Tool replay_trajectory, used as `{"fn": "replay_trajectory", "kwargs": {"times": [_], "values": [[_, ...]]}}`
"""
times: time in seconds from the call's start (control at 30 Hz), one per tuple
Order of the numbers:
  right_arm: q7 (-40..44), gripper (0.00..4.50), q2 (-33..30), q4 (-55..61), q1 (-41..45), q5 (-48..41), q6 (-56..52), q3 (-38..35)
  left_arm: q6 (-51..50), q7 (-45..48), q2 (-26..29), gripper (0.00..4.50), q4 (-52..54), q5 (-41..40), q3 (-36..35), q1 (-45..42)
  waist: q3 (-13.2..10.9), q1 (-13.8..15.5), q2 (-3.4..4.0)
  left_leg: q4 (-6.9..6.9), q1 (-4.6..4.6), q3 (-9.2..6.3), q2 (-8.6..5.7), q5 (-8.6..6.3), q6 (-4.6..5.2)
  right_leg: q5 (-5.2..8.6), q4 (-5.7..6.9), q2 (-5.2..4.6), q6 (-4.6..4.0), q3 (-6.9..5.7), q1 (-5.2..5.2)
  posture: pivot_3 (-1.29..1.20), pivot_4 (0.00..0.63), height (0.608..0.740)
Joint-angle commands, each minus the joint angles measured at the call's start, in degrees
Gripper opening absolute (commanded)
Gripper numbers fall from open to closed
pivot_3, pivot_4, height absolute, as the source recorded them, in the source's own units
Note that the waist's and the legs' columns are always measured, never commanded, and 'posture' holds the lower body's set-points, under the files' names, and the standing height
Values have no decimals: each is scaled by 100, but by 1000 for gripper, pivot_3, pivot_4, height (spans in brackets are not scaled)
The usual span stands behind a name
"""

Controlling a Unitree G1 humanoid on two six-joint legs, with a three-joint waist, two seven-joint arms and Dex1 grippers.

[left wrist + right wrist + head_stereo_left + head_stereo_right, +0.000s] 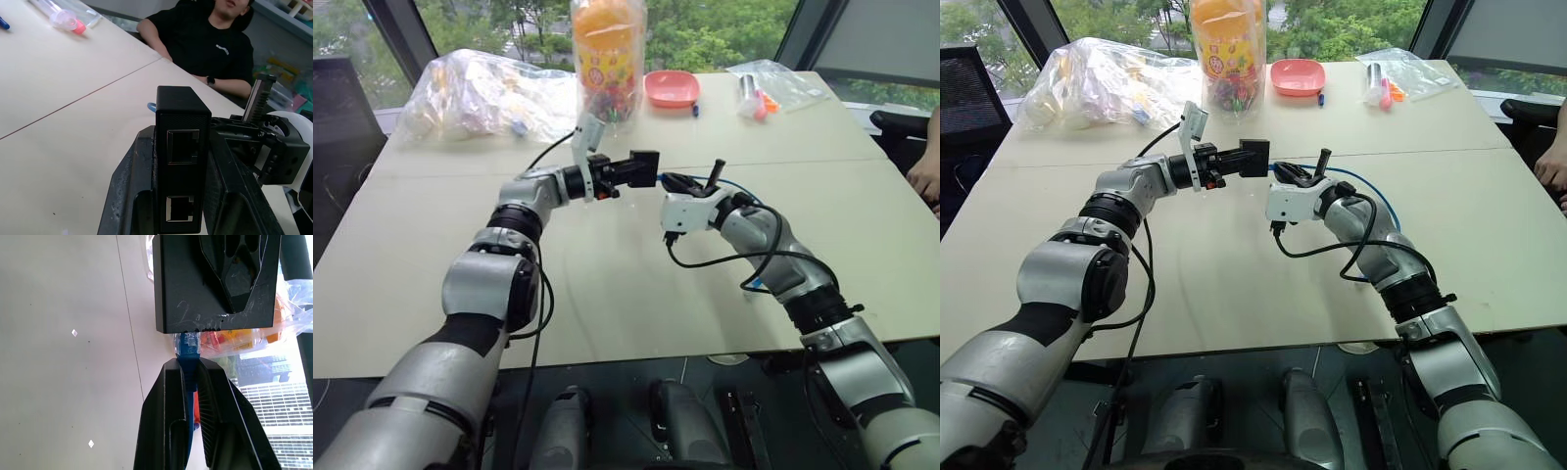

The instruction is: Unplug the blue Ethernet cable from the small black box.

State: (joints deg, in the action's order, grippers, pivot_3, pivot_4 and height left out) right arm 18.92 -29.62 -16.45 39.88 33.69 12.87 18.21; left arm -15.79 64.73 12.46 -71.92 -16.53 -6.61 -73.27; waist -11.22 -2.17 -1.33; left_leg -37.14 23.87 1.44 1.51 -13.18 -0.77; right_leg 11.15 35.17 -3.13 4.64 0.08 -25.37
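My right gripper is lying along the blue Ethernet cable with its fingertips behind the plug, so it should turn across the cable and grab the plug itself [188, 344].
Above the middle of the table my left gripper [634, 172] is shut on the small black box [644, 167], holding it level. In the left wrist view the box [182, 147] stands between the fingers [128, 186] and shows two empty ports. My right gripper [670, 183] faces it from the right, shut on the blue Ethernet cable [188, 382] just behind its plug [188, 343]. The plug's end meets the edge of the box [195, 289]. The rest of the cable [1371, 186] arcs back behind my right arm.
At the table's far side stand an orange snack jar [607, 54], a pink dish [671, 88], a big crumpled plastic bag [480, 93] and a small bag of pens [769, 88]. A seated person [210, 44] is at the right, hand [928, 176] near the table edge.
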Motion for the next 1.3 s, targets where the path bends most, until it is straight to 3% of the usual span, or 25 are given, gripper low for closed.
{"fn": "replay_trajectory", "kwargs": {"times": [0.03,0.13,0.23,0.33,0.43,0.63,0.83,1.3], "values": [[57,416,65,434,-71,-223,27,-135,75,-79,63,520,51,77,-130,-115,0,1,0,0,0,-1,0,0,0,0,0,0,0,0,0,0,150,740],[99,1704,152,562,-292,-533,-231,-385,-84,-44,121,520,48,-33,-298,-63,0,-12,-1,0,0,-1,0,0,0,0,0,0,0,0,0,0,150,740],[363,3168,990,1156,-926,-2279,-1518,-1304,-537,26,234,520,42,-389,-757,-9,1,-10,-2,1,-1,-7,1,0,0,0,4,2,1,-3,2,0,150,740],[632,3168,2008,2067,-1357,-4423,-3214,-2136,-1110,283,325,520,110,-722,-1135,26,2,-11,-3,0,0,-14,10,0,0,-4,5,9,5,-9,5,0,150,740],[371,3168,2843,2661,-1429,-6303,-4408,-2917,-1682,701,371,520,288,-970,-1313,98,0,-8,-1,-4,-1,-16,20,0,0,-6,10,15,1,-10,4,0,150,740],[-213,3168,3771,2818,-1400,-8197,-5078,-3547,-2526,1260,357,520,904,-1233,-1271,384,1,-3,0,-5,-13,-18,28,0,0,-9,16,22,-5,-10,10,0,150,740],[-323,3168,3941,2881,-1345,-8719,-5013,-3418,-2938,1350,308,520,1447,-1332,-1175,613,1,-8,0,-2,-13,-17,28,0,0,-9,14,24,-5,-9,8,0,150,740],[-369,3168,3851,2727,-1317,-8855,-4745,-3067,-3163,1252,189,520,1820,-1428,-1139,751,1,-12,1,-2,-13,-18,29,0,0,-9,14,27,-5,-8,7,0,150,740]]}}
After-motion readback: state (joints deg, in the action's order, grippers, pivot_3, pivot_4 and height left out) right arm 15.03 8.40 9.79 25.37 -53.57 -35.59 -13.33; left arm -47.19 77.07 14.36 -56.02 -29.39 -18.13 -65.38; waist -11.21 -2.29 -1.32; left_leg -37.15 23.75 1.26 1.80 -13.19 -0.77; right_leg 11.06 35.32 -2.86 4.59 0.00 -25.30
